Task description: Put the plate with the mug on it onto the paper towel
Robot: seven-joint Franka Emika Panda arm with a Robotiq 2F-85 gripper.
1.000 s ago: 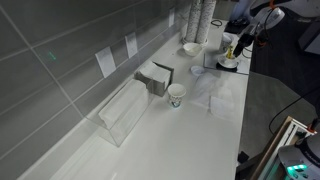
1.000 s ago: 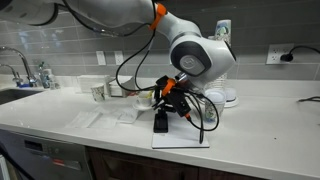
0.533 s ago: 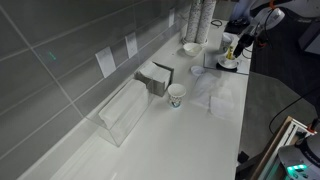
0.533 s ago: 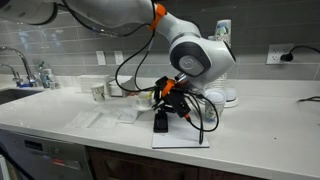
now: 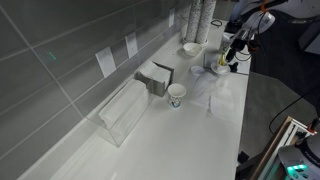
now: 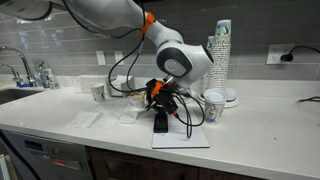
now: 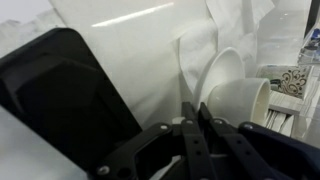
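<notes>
The white plate, now just beyond my gripper's fingertips, will be released by my gripper on the paper towel's side [image 5: 208,91] that faces the cup near the napkin holder.
In the wrist view my gripper [image 7: 195,108] has its fingers pressed together on the rim of a white plate [image 7: 217,68] that carries a white mug [image 7: 240,98]. The plate and mug sit just beyond the fingertips. In an exterior view my gripper [image 6: 157,95] hangs low over the back edge of the board, a flat white one on the counter. In an exterior view my gripper [image 5: 228,52] is at the far end of the counter, and the plate is in plain view beside it. The board also shows under the jaws in the wrist view [image 7: 130,45].
A black block [image 6: 160,123] stands on the white board, large in the wrist view [image 7: 60,90]. A patterned cup [image 6: 213,105] and a tall cup stack [image 6: 220,45] stand nearby. Along the counter are a bowl [image 5: 191,48], a cup [image 5: 176,94], a napkin holder [image 5: 155,78] and a clear bin [image 5: 125,110].
The arm has swung over and the gripper has shifted a little along the counter away from the white board, toward the napkins. The patterned cup, partly hidden by the arm before, now shows more fully.
</notes>
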